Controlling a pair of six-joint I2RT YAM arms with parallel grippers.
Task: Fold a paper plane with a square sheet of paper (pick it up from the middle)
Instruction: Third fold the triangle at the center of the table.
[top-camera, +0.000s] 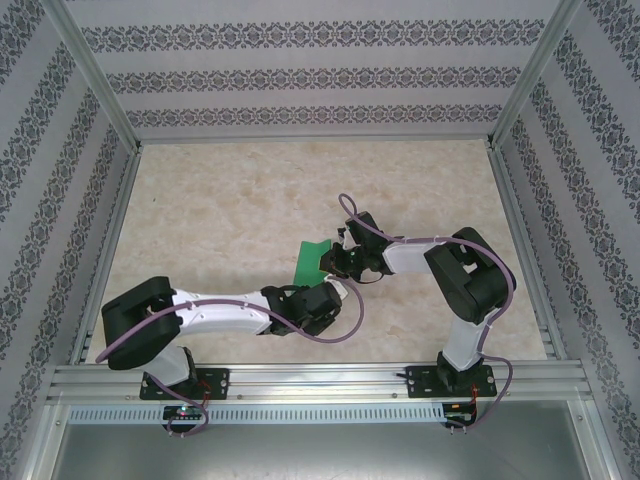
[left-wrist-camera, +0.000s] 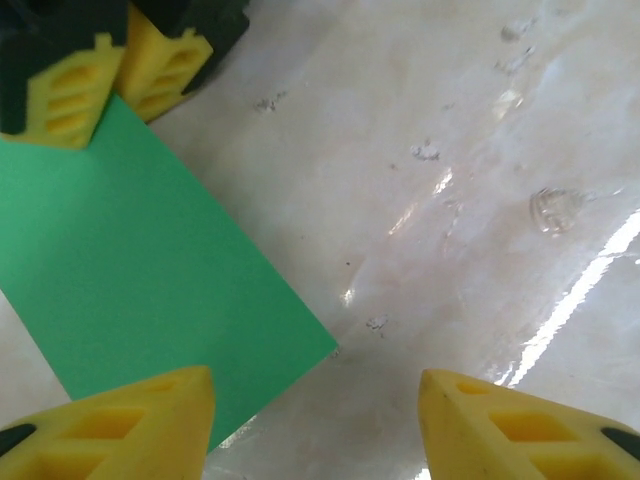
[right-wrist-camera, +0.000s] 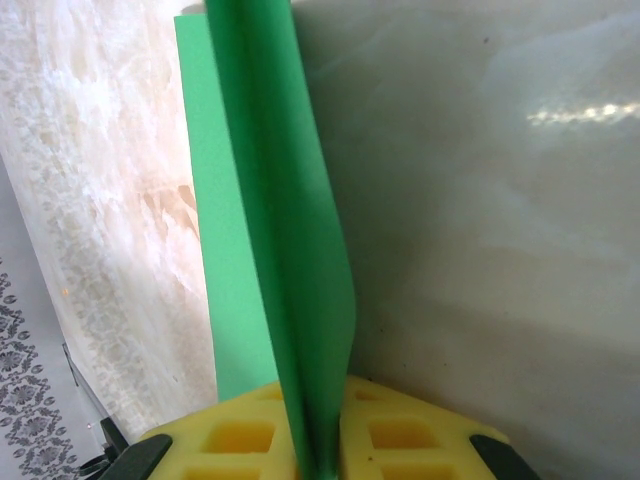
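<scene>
The robot's right gripper holds only the middle of the sheet's edge, so next the left gripper pinches the loose near corner (left-wrist-camera: 318, 343) and brings it across the sheet.
The square sheet of paper (top-camera: 311, 260), bright green, lies mid-table with one part flat and one flap raised. In the right wrist view the raised paper flap (right-wrist-camera: 275, 220) runs up from between the yellow fingers, and my right gripper (right-wrist-camera: 322, 445) is shut on it. My right gripper (top-camera: 339, 262) sits at the sheet's right edge. In the left wrist view the sheet (left-wrist-camera: 140, 270) fills the left side, with the right gripper's fingers (left-wrist-camera: 70, 95) pinching its far edge. My left gripper (left-wrist-camera: 316, 420) is open just beside the sheet's near corner, holding nothing. The paper plane is out of view.
The beige marbled tabletop (top-camera: 220, 220) is walled by patterned panels and an aluminium frame (top-camera: 110, 250). Both arms meet near the centre, the left gripper (top-camera: 332, 288) close below the right one. A purple cable (top-camera: 352, 318) loops beside the left wrist.
</scene>
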